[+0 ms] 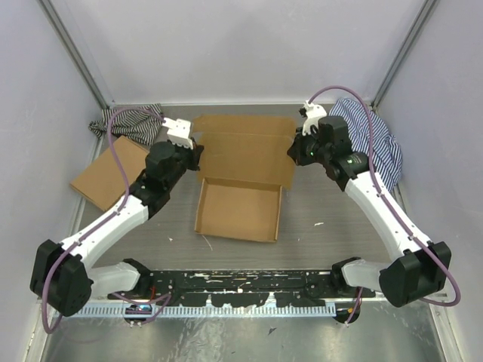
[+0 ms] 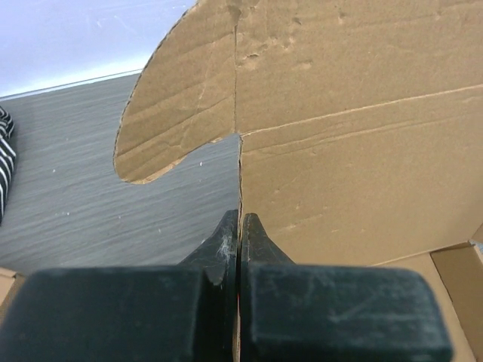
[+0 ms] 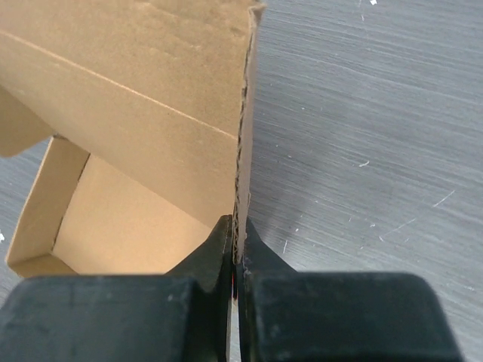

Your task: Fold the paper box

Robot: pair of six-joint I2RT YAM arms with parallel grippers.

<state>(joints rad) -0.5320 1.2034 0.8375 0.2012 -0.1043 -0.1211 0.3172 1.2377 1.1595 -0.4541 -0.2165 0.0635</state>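
I need to release the lid's edge, now raised behind the tray, from my right gripper at the tray's side (image 1: pixel 279 216) that is nearest to that same gripper.
The paper box (image 1: pixel 240 207) is plain brown cardboard in the middle of the table, its shallow tray open toward me and its lid panel (image 1: pixel 247 149) raised behind it. My left gripper (image 1: pixel 195 153) is shut on the lid's left edge; in the left wrist view (image 2: pixel 239 226) the cardboard edge runs between the pinched jaws, with a rounded flap (image 2: pixel 177 113) beyond. My right gripper (image 1: pixel 296 153) is shut on the lid's right edge; in the right wrist view (image 3: pixel 238 226) the corrugated edge sits between the jaws, the tray (image 3: pixel 113 226) to the left.
A second flat brown cardboard box (image 1: pixel 109 172) lies at the far left. Striped cloths lie at the back left (image 1: pixel 128 122) and the back right (image 1: pixel 377 139). White walls close in the back and sides. A black rail (image 1: pixel 241 283) runs along the near edge.
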